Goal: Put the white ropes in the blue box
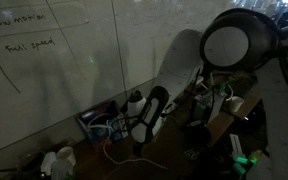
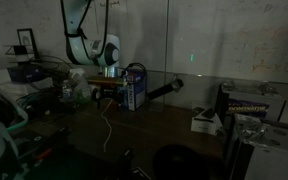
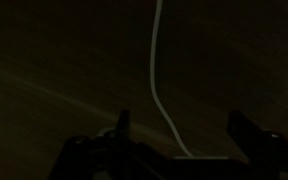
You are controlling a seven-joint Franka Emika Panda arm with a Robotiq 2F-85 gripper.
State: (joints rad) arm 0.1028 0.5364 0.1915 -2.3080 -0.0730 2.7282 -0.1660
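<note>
The white rope's part (image 1: 151,162) (image 3: 161,103) toward its loose end is the end farther from the blue box. Next, my gripper closes on it there.
The scene is very dark. A white rope (image 2: 107,125) runs from next to the blue box (image 2: 135,90) along the table toward the camera. It also shows in an exterior view (image 1: 112,152) near the blue box (image 1: 97,123). My gripper (image 2: 109,80) points down beside the box, over the rope's far end, and shows in an exterior view (image 1: 140,140). In the wrist view the rope (image 3: 156,70) runs between my two fingers. My gripper (image 3: 184,118) is open, with the fingers wide apart and not touching the rope.
Small white cups (image 1: 65,153) stand at the table's near corner. Cluttered boxes and gear (image 2: 29,85) sit behind the arm. A white box (image 2: 204,122) and dark equipment (image 2: 249,100) stand at the other side. A whiteboard wall (image 1: 44,60) backs the table.
</note>
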